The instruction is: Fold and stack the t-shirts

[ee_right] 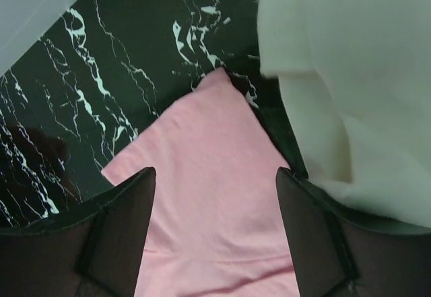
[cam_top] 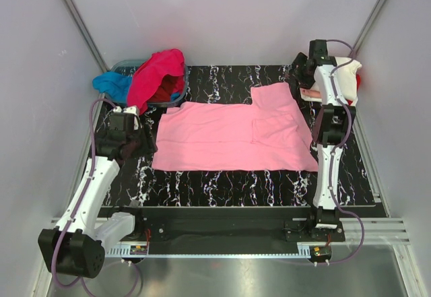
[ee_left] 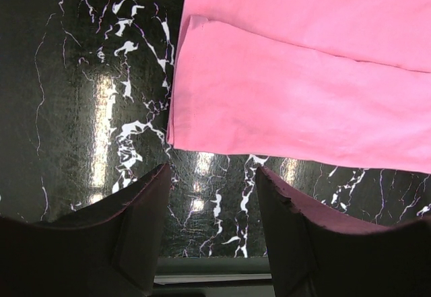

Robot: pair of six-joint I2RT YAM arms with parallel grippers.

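Observation:
Next, my right gripper moves over to the far sleeve of the light pink t-shirt and closes on the sleeve's corner (cam_top: 286,84) (ee_right: 218,78) beside the cream white t-shirt.
A light pink t-shirt (cam_top: 236,135) lies partly folded on the black marble table (cam_top: 222,189), its near side turned over in a long strip. My left gripper (cam_top: 143,142) is open and empty just off the shirt's left edge (ee_left: 303,88), and its fingers (ee_left: 212,176) hang over bare table. At the shirt's far right sleeve (ee_right: 209,196) my right gripper (cam_top: 301,76) hovers open (ee_right: 215,176) with nothing between its jaws. A cream white t-shirt (cam_top: 347,78) lies piled at the back right (ee_right: 350,75), with a salmon edge (cam_top: 311,95) and a bit of red (cam_top: 358,81) showing. Hot pink (cam_top: 158,75) and bright blue (cam_top: 111,85) t-shirts hang over the basin.
The grey-blue plastic basin (cam_top: 176,97) stands at the back left corner of the table. Pale enclosure walls with metal rails close in the sides and back. Both arm bases sit on the rail (cam_top: 222,233) at the near edge.

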